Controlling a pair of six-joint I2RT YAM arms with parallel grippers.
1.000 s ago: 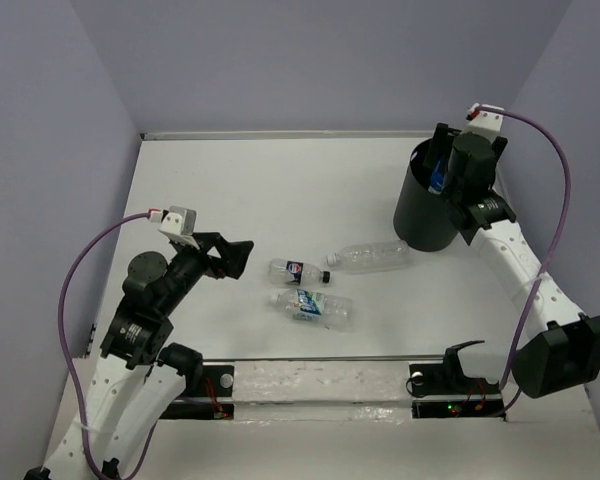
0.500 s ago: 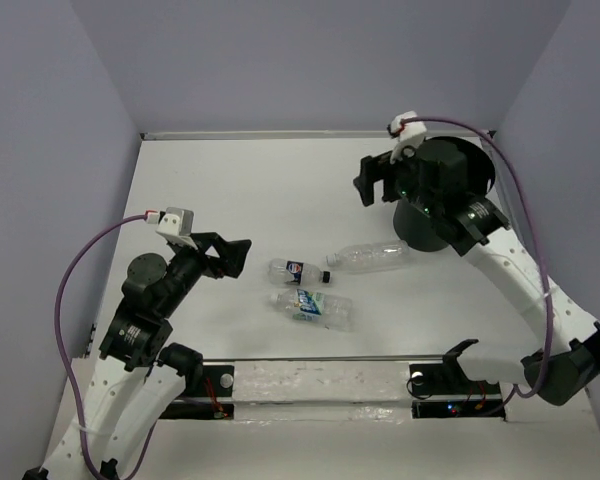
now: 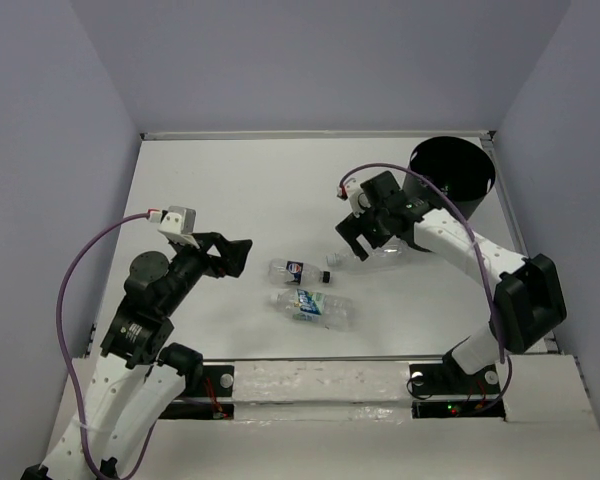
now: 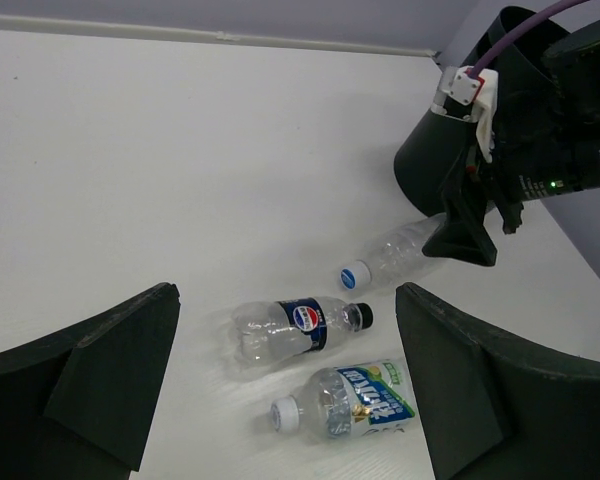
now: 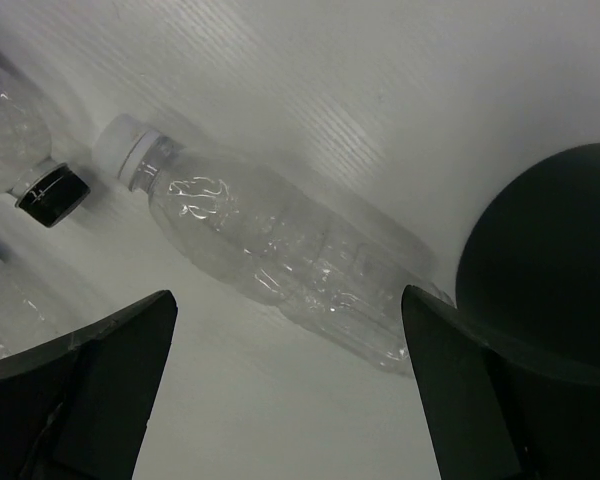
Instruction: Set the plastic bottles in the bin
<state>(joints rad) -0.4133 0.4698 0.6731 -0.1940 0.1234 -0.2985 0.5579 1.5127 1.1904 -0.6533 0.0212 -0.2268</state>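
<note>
My right gripper should close on the upper part (image 3: 353, 258) (image 5: 208, 207) of the clear bottle that has a blank body, a little below that bottle's white cap.
The black bin (image 3: 477, 172) stands at the far right; it also shows in the left wrist view (image 4: 432, 165). Three plastic bottles lie mid-table: an unlabelled clear one (image 3: 383, 256), a dark-blue-labelled one with a black cap (image 3: 296, 270), and a blue-green-labelled one (image 3: 316, 309). My right gripper (image 3: 356, 240) is open and empty, hovering over the clear bottle's neck end. In the right wrist view the clear bottle (image 5: 280, 260) lies ahead of the open gripper (image 5: 290, 420). My left gripper (image 3: 238, 255) is open and empty, left of the labelled bottles (image 4: 298, 328) (image 4: 358, 402).
Grey walls close in the white table on the left, back and right. The bin's wall (image 5: 550, 250) is close beside the clear bottle's base. A metal rail (image 3: 310, 375) runs along the near edge between the arm bases.
My right arm has swung from above the bin down and left to the clear bottle. The blue-labelled bottle it held over the bin is no longer seen. The left arm has not moved.
</note>
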